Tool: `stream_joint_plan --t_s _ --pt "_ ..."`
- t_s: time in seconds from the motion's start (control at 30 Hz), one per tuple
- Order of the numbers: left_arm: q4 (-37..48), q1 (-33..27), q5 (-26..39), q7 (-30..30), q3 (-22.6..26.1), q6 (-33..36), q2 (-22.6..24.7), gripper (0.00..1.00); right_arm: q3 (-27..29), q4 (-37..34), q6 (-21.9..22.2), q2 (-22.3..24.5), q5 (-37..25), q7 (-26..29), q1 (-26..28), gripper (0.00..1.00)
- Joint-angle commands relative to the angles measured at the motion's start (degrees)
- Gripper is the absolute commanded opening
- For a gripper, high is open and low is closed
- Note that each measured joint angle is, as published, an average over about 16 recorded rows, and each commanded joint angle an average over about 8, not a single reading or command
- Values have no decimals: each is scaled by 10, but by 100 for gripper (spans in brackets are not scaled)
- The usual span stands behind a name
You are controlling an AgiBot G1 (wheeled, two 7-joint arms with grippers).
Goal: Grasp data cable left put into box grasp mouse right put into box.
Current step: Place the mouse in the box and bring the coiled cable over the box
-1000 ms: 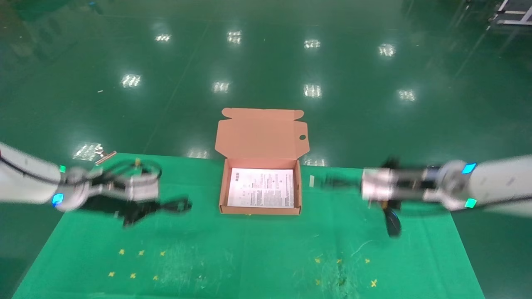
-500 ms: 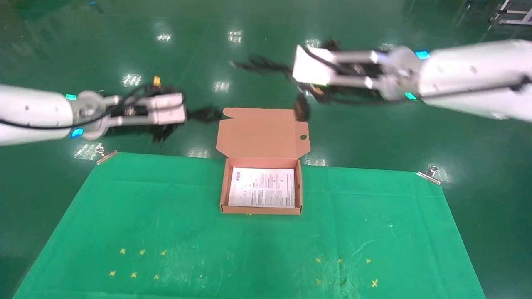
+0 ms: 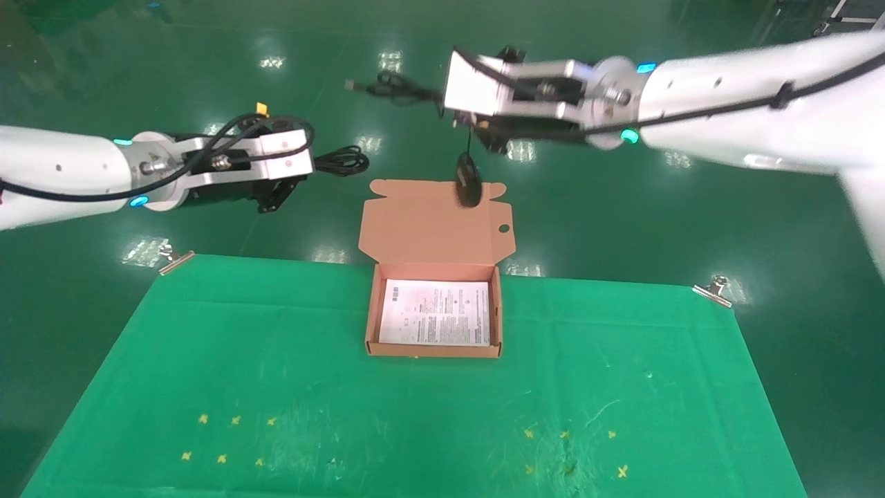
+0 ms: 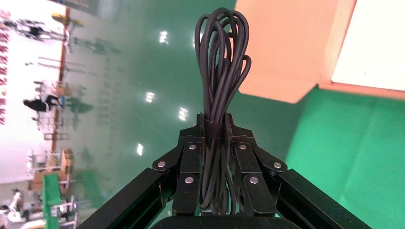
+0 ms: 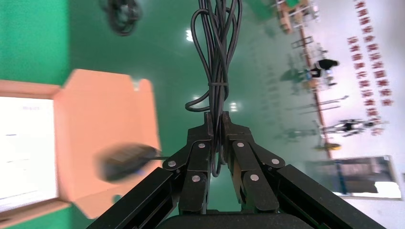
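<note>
I will set the mouse on the white printed sheet (image 3: 424, 332) by the box's front side with my right gripper.
The box (image 3: 371, 315) stands open at the table's far middle, its flap lid (image 3: 422, 221) leaning back and a white printed sheet (image 3: 434, 312) inside. My left gripper (image 3: 314, 164) is raised to the left of the lid and is shut on the data cable (image 3: 342, 160), a black bundle sticking out beyond the fingers (image 4: 223, 57). My right gripper (image 3: 442, 95) is high above the lid, shut on the mouse's coiled cord (image 3: 390, 86). The mouse (image 3: 469, 181) hangs from the cord in front of the lid's top edge; in the right wrist view it (image 5: 123, 162) is blurred.
A green cloth (image 3: 276, 387) covers the table, held by metal clips at its far corners (image 3: 174, 259) (image 3: 712, 290). Small yellow crosses (image 3: 235, 420) mark the cloth near the front. Shiny green floor lies beyond the table.
Both arms have lifted from above the table to well higher. The right gripper has carried the dangling mouse left, over the lid. The left gripper holds the cable beside the lid.
</note>
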Motion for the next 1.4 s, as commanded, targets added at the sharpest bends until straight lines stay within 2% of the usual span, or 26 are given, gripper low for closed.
stream_joint_plan --t_s 0.03,0.3,0.7,0.9,1.17,1.4 --pt "0 3 1 -2 0 0 -3 0 -1 -1 -2 -2 2 0 -4 0" --pt "-7 11 50 -52 10 18 -26 0 -15 -35 13 -29 -11 -1 -28 0" --pt "-44 20 105 -117 18 37 -37 0 -34 -54 17 -67 23 -12 -72 0" --pt "-54 22 114 -129 18 40 -39 0 -73 -59 41 -75 40 -9 -84 0" --pt "-60 23 119 -136 18 41 -40 0 -138 -57 76 -77 94 13 -90 0" --pt "-62 24 121 -139 18 41 -41 0 -179 -96 107 -76 136 33 -92 0"
